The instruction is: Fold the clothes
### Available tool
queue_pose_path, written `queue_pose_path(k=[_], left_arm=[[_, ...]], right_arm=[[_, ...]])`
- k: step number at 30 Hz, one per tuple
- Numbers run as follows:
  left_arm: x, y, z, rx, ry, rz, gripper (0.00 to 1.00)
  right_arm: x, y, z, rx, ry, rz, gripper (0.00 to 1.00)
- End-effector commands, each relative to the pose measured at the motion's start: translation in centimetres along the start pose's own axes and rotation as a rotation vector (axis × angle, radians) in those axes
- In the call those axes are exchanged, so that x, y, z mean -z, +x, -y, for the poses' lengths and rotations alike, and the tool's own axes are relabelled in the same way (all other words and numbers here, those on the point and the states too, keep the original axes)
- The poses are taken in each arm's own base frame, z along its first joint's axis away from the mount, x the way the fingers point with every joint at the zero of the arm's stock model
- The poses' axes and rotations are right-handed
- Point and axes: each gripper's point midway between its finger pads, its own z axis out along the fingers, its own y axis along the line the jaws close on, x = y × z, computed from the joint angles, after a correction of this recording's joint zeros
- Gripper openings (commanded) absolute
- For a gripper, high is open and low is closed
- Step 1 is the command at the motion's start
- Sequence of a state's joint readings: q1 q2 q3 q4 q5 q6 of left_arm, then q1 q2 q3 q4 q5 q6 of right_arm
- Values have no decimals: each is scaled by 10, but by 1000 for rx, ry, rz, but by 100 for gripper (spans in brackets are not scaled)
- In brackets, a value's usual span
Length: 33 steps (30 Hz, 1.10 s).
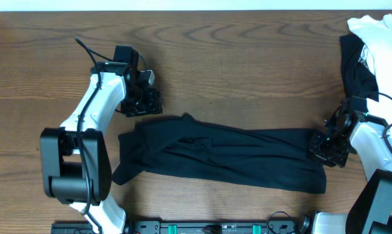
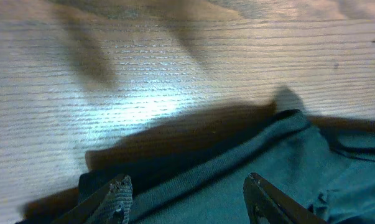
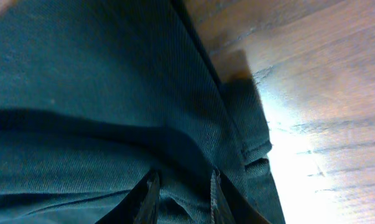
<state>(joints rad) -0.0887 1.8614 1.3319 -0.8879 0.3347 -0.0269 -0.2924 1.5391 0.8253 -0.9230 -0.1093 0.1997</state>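
Note:
A black T-shirt corner juts past its far edge, so I will pinch the T-shirt's slanted top layer (image 2: 190, 183) with my left gripper and pull it back.
A black T-shirt (image 1: 222, 156) lies folded into a long strip across the middle of the table. My left gripper (image 1: 143, 103) is open and empty, just beyond the shirt's far left edge. In the left wrist view its jaws (image 2: 187, 193) hang wide apart over the shirt's hem (image 2: 268, 168). My right gripper (image 1: 327, 148) is at the shirt's right end. In the right wrist view its jaws (image 3: 182, 193) are close together but parting, with the black cloth (image 3: 100, 74) loose beneath them. No chest logo shows.
A pile of other clothes sits at the back right corner: a white garment (image 1: 378, 32) on a black one (image 1: 358, 65), close behind my right arm. Bare wooden table (image 1: 248, 71) stretches behind the shirt.

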Motion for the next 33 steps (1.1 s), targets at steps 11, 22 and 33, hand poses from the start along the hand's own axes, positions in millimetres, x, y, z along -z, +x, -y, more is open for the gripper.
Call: queue_pose_path(k=[11, 22, 33], left_arm=[[-36, 25, -12, 49, -11, -165, 60], [-41, 25, -13, 53, -12, -178, 27], [-28, 20, -9, 42, -7, -138, 6]], right_arm=[[0, 1, -1, 14, -14, 14, 27], [0, 1, -1, 15, -14, 13, 27], [0, 1, 0, 14, -3, 16, 27]])
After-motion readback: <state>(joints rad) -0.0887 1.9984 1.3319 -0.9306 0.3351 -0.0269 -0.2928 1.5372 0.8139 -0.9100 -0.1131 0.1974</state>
